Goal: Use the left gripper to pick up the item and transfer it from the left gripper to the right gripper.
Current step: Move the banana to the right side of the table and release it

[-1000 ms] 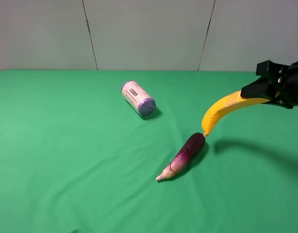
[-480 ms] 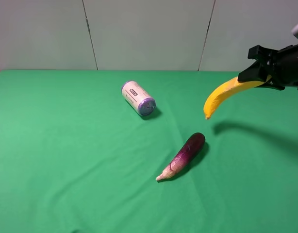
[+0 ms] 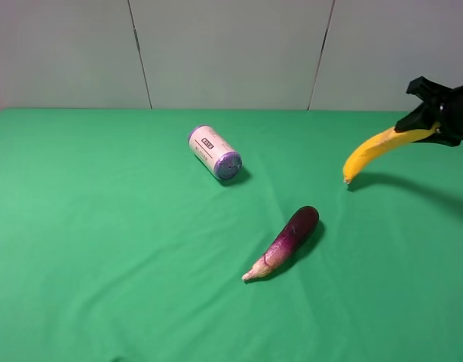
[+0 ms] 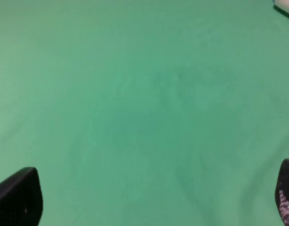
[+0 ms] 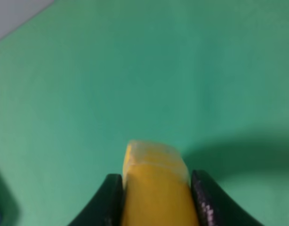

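The robot's right gripper should set the yellow banana down on the bare green cloth [image 3: 400, 182] beyond the dark end of the eggplant. The banana still hangs above the green cloth.
The yellow banana [image 3: 378, 148] hangs in the air at the right of the exterior view, above the green cloth, its free tip pointing down-left. My right gripper [image 3: 433, 124] is shut on its far end; in the right wrist view the banana [image 5: 154, 186] sits clamped between the two black fingers [image 5: 204, 200]. My left gripper [image 4: 149, 202] does not show in the exterior view; in the left wrist view its two fingertips [image 4: 17, 197] stand wide apart over bare cloth, open and empty.
A purple eggplant [image 3: 286, 241] lies on the cloth near the middle. A white-and-purple can [image 3: 214, 152] lies on its side behind it, and its edge shows in the left wrist view [image 4: 285, 4]. A grey panelled wall stands behind the table.
My right gripper has carried the banana a little down and to the right and away from the middle. The eggplant and can have not moved.
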